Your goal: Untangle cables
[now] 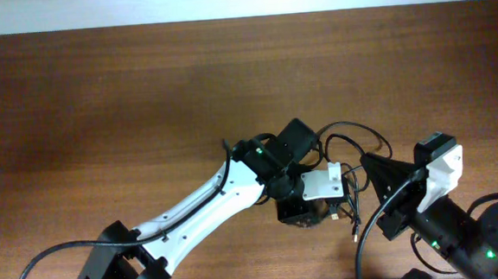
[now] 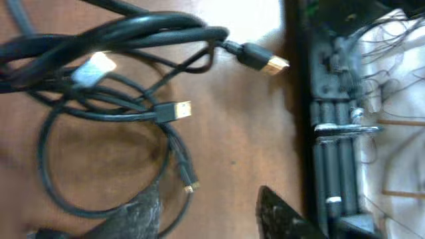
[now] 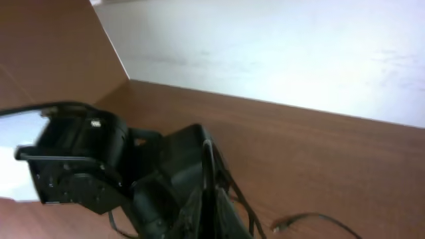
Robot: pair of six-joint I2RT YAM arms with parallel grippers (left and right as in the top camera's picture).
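Note:
My left gripper needs to grab the loops (image 2: 150,106), which lie tangled beside its open fingers, and pull them away from my right gripper's cable.
The cables (image 1: 358,129) are thin black cords lying tangled on the brown table between my two arms, with a loose plug end (image 1: 355,233) toward the front. In the left wrist view the cables (image 2: 99,66) form loops with gold-tipped plugs (image 2: 269,63). My left gripper (image 2: 212,219) is open just above the table, and one loop runs by its left finger. It also shows in the overhead view (image 1: 312,212). My right gripper (image 3: 209,206) is shut on a thin cable (image 3: 206,156) that runs up from its jaws. Overhead, the right gripper (image 1: 370,162) touches the tangle's right side.
The left arm's black wrist (image 3: 80,166) sits close in front of my right gripper. The right arm's base (image 1: 489,237) stands at the front right. The table's far edge (image 3: 265,99) meets a pale wall.

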